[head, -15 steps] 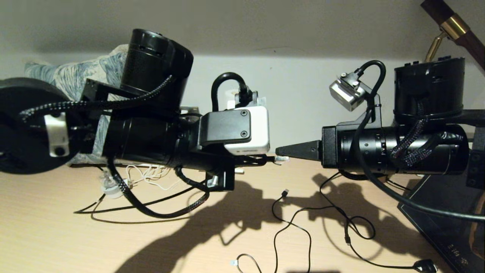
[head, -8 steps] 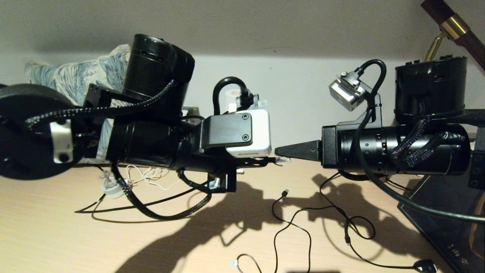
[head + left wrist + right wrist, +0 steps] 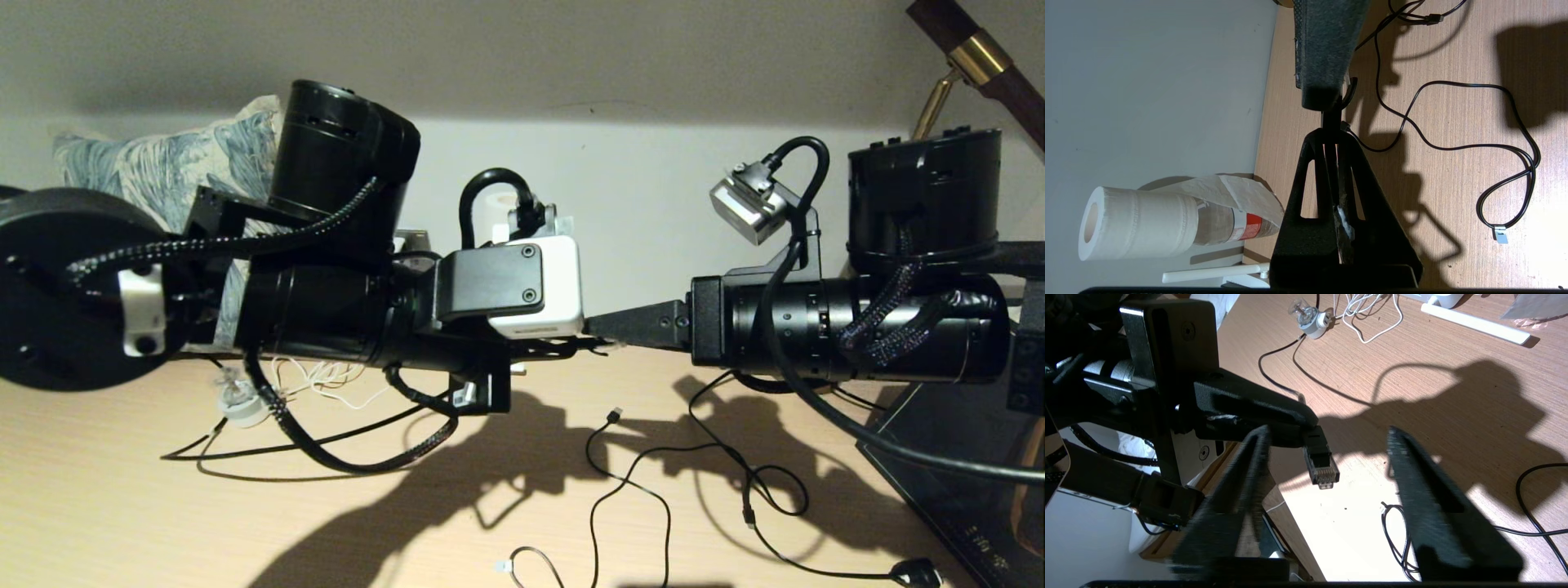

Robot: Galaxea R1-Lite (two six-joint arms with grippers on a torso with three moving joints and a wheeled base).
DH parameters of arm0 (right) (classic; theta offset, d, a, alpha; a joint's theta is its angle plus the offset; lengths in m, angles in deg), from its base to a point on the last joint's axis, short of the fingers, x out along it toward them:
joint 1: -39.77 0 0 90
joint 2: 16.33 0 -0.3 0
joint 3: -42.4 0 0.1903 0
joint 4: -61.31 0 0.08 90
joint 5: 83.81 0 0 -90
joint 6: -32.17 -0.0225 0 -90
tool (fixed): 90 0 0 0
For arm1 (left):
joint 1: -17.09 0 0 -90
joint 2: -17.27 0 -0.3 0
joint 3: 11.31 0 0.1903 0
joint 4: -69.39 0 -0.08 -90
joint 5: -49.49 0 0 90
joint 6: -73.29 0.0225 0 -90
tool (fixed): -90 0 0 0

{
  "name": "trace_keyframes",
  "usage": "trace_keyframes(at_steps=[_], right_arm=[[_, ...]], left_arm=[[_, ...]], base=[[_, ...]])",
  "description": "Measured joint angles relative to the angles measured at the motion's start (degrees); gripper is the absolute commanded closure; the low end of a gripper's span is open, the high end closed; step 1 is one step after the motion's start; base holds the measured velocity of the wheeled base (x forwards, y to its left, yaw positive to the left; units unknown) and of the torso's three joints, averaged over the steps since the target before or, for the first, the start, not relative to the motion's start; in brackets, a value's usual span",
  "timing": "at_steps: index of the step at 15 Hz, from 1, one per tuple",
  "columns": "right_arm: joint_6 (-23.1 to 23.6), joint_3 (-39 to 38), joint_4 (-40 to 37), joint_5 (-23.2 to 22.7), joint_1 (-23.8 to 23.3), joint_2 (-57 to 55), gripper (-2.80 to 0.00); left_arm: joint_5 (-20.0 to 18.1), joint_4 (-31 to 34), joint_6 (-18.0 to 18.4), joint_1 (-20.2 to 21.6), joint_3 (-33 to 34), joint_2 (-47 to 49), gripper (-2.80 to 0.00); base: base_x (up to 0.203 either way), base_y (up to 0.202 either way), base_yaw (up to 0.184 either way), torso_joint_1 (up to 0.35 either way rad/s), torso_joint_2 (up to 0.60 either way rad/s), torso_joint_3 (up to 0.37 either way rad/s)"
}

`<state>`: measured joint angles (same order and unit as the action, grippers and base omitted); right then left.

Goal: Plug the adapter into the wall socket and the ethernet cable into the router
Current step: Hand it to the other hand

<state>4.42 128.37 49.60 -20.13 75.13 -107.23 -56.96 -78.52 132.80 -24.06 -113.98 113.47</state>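
Note:
The connector slants from the fingers of my left gripper, so next my right gripper takes its clear end (image 3: pixel 1324 475) while my left gripper opens and turns to get a straighter hold.
My left gripper (image 3: pixel 581 347) is shut on the ethernet cable (image 3: pixel 1321 467) just behind its clear clip connector, held above the wooden table. The connector sticks out past the fingertips toward my right gripper (image 3: pixel 1327 435). That gripper is open, with a finger on each side of the connector and not touching it. In the head view the two grippers meet tip to tip at centre, the right gripper (image 3: pixel 600 327) slightly higher. A white router antenna (image 3: pixel 1474 322) lies on the table further back. The adapter and the wall socket are out of view; a tangle of thin white cord (image 3: pixel 318 380) shows.
A round white-and-grey plug-like thing (image 3: pixel 237 404) lies beside the white cord. A black USB cable (image 3: pixel 629 482) loops over the table's middle. A toilet roll (image 3: pixel 1139 222) and a bottle stand by the wall. A dark tray (image 3: pixel 947 457) sits at the right.
My right gripper has begun to close, and its fingers are now on either side of the connector. The left arm's elbow has sunk slightly; its grip is unchanged.

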Motion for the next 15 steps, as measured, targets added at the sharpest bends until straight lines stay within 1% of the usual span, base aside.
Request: trace_keyframes(at_steps=[5, 6, 12, 15], right_arm=[[-0.12, -0.28, 0.05, -0.05, 0.72, 0.11, -2.80], [-0.12, -0.37, 0.05, -0.06, 0.77, 0.13, 0.00], [-0.15, -0.96, 0.13, -0.08, 0.93, 0.28, 0.00], [-0.12, -0.98, 0.20, -0.06, 0.90, 0.37, 0.00]], left_arm=[[0.02, -0.04, -0.05, 0.20, -0.11, 0.22, 0.00], [0.00, -0.07, -0.07, 0.20, -0.13, 0.27, 0.00], [-0.09, -0.23, -0.19, 0.23, -0.18, 0.46, 0.00], [-0.04, -1.70, -0.74, 0.23, -0.11, 0.72, 0.00]], base=[[0.000, 0.000, 0.000, 0.000, 0.00, 0.000], [0.000, 0.000, 0.000, 0.000, 0.00, 0.000], [0.000, 0.000, 0.000, 0.000, 0.00, 0.000], [0.000, 0.000, 0.000, 0.000, 0.00, 0.000]])
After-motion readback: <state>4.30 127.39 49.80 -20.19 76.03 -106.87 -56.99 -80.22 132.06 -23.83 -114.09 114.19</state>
